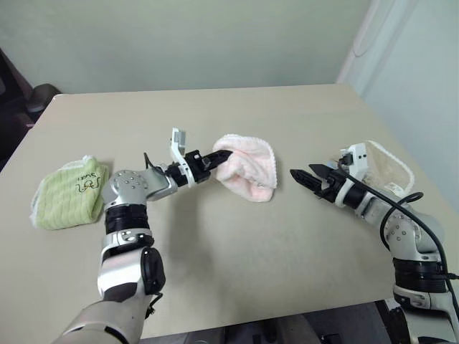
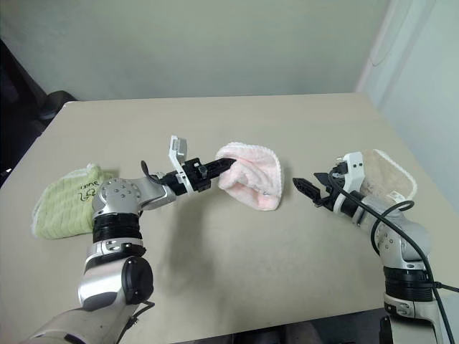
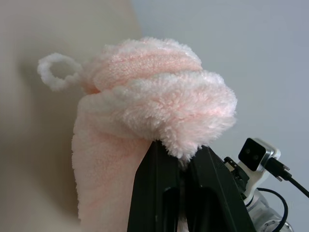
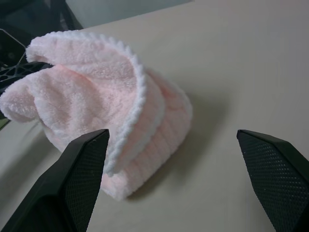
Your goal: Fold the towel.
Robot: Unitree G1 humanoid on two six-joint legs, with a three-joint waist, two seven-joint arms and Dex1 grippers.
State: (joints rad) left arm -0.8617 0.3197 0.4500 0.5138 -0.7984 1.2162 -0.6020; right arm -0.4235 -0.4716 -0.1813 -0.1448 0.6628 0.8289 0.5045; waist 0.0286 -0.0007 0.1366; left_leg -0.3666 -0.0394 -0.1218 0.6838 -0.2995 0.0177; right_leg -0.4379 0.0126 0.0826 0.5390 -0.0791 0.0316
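The pale pink towel is hanging bunched and crooked, so next my left gripper lays it flat and opens and grips its side (image 1: 224,172) again before carrying it away.
The pale pink towel (image 1: 249,168) is bunched in the middle of the table, one end lifted off the surface. My left gripper (image 1: 221,155) is shut on that raised end; in the left wrist view its black fingers (image 3: 164,188) pinch the fluffy pink cloth (image 3: 159,101), and a small white loop tag (image 3: 58,71) sticks out beside it. My right gripper (image 1: 305,177) is open, level, a short way to the right of the towel and pointing at it. The right wrist view has its two fingertips (image 4: 82,169) spread wide before the towel (image 4: 111,125), which has white edging.
A lime-green folded towel (image 1: 68,193) lies at the table's left. A beige white-edged towel (image 1: 387,168) lies at the right, behind my right arm. The tan table (image 1: 237,251) has its front edge close to me.
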